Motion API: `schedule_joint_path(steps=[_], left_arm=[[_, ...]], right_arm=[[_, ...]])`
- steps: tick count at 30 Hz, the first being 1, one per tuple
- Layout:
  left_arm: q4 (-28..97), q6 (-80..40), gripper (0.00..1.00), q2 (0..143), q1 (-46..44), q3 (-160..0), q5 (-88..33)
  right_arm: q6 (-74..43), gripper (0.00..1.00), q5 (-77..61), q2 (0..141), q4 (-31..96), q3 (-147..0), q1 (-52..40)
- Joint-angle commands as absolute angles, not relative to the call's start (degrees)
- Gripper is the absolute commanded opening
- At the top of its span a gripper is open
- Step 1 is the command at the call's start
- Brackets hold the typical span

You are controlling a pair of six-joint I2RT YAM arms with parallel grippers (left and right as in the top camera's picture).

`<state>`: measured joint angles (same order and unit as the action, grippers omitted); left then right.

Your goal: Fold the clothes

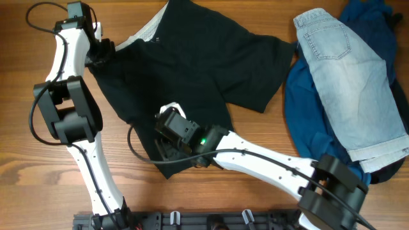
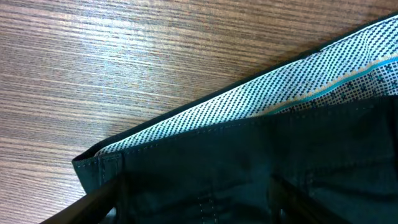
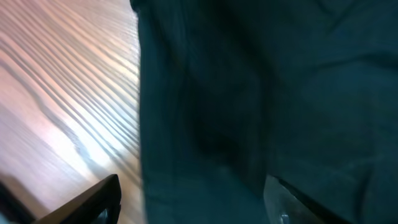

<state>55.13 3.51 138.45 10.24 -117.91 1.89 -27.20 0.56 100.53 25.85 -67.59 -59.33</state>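
Next, I grip near the lower hem [image 1: 172, 168] with my right gripper and carry it toward the black garment's upper leg, since the garment's lower leg spreads away from that upper leg.
A black garment [image 1: 192, 57] lies spread on the wooden table [image 1: 25, 160], with a white dotted lining showing at its upper left edge [image 2: 249, 99]. My left gripper [image 1: 105, 52] is at that upper left corner. In the left wrist view its fingers [image 2: 193, 186] are open and spread over the black fabric [image 2: 298, 155]. My right gripper [image 1: 167, 137] is at the garment's lower edge. In the right wrist view its fingers [image 3: 193, 193] are open and straddle the fabric's edge [image 3: 280, 74], one finger over bare wood.
Light denim shorts [image 1: 354, 83] lie at the right on top of a dark blue garment [image 1: 307, 115]. Bare wood shows at the left and along the front [image 1: 211, 191]. The arms' base rail [image 1: 192, 220] runs along the front edge.
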Motion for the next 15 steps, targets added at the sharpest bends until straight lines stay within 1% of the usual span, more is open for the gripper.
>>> schedule_joint_path(steps=[1,8,12,15], left_arm=[[55.5,2.5,0.72,139.2,10.5,-118.0,2.0],[55.5,2.5,0.73,139.2,10.8,-118.0,2.0],[55.3,2.5,0.74,139.2,11.4,-118.0,2.0],[55.3,2.5,0.74,139.2,11.6,-118.0,2.0]], right_arm=[[-15.9,0.73,2.1,104.7,23.4,-66.8,-59.3],[-15.0,0.73,-4.8,106.5,24.1,-66.7,-59.3],[-14.9,0.83,-6.5,109.6,21.1,-66.7,-61.0],[-12.1,0.94,-4.7,111.6,18.6,-66.7,-63.0]])
